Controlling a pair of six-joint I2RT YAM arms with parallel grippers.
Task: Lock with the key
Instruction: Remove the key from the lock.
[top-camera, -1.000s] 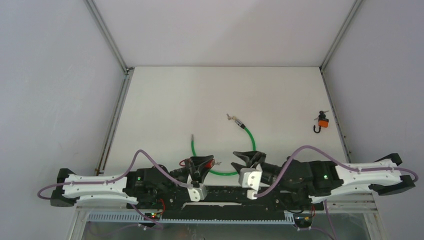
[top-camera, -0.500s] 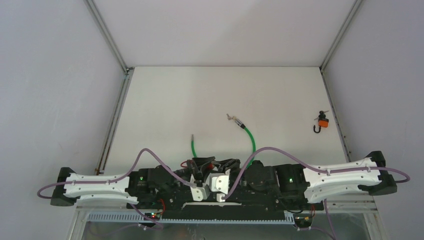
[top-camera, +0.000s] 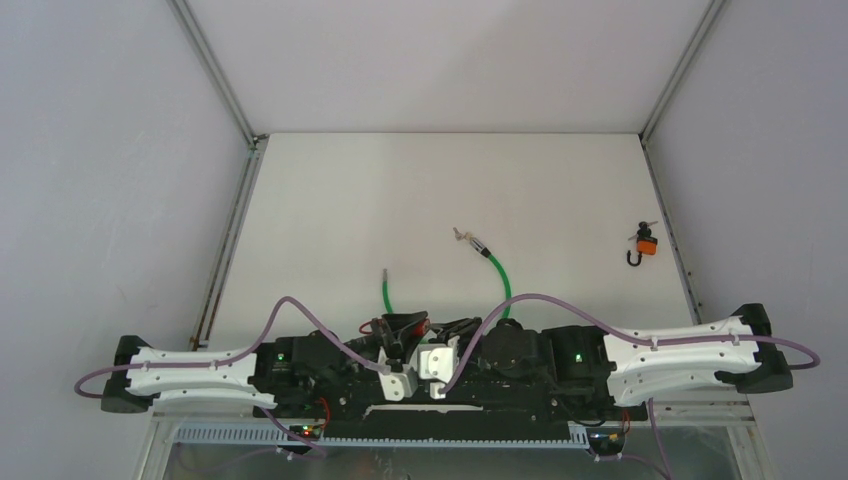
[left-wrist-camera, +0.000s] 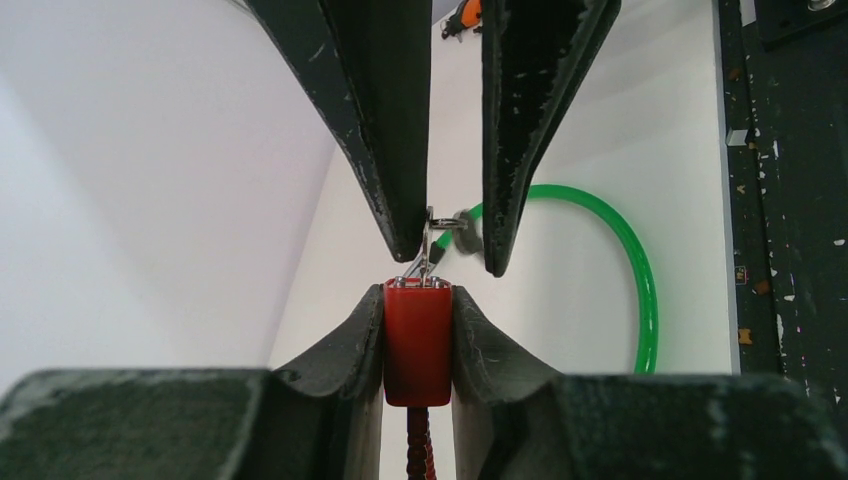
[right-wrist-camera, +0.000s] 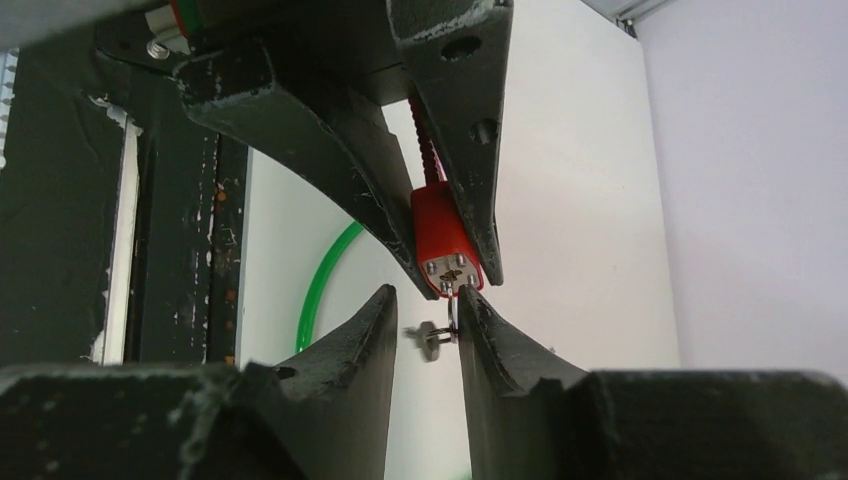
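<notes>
I will release the red lock with my left gripper on the white table inside the curve of the green cable (top-camera: 437, 317).
My left gripper (left-wrist-camera: 417, 295) is shut on a small red lock (left-wrist-camera: 417, 340) with a red coiled cable below it. A silver key (left-wrist-camera: 430, 245) with a small ring sticks out of the lock's face. My right gripper (right-wrist-camera: 425, 295) is open, its fingers either side of the key (right-wrist-camera: 455, 298). The key lies close against the right-hand finger (right-wrist-camera: 490, 345), and the ring (right-wrist-camera: 432, 335) hangs in the gap. The lock also shows in the right wrist view (right-wrist-camera: 445, 235). In the top view the two grippers (top-camera: 400, 325) (top-camera: 455, 327) meet tip to tip at the near edge.
A green cable (top-camera: 497, 265) curves over the table behind the grippers, with a metal end (top-camera: 465, 237) near the middle. A small orange padlock (top-camera: 646, 243) lies at the far right by the wall. Black base plates (top-camera: 470, 395) run along the near edge.
The right arm has swung left across the near edge, bringing its open gripper up to the left gripper and around the key. The left gripper has held still with the lock.
</notes>
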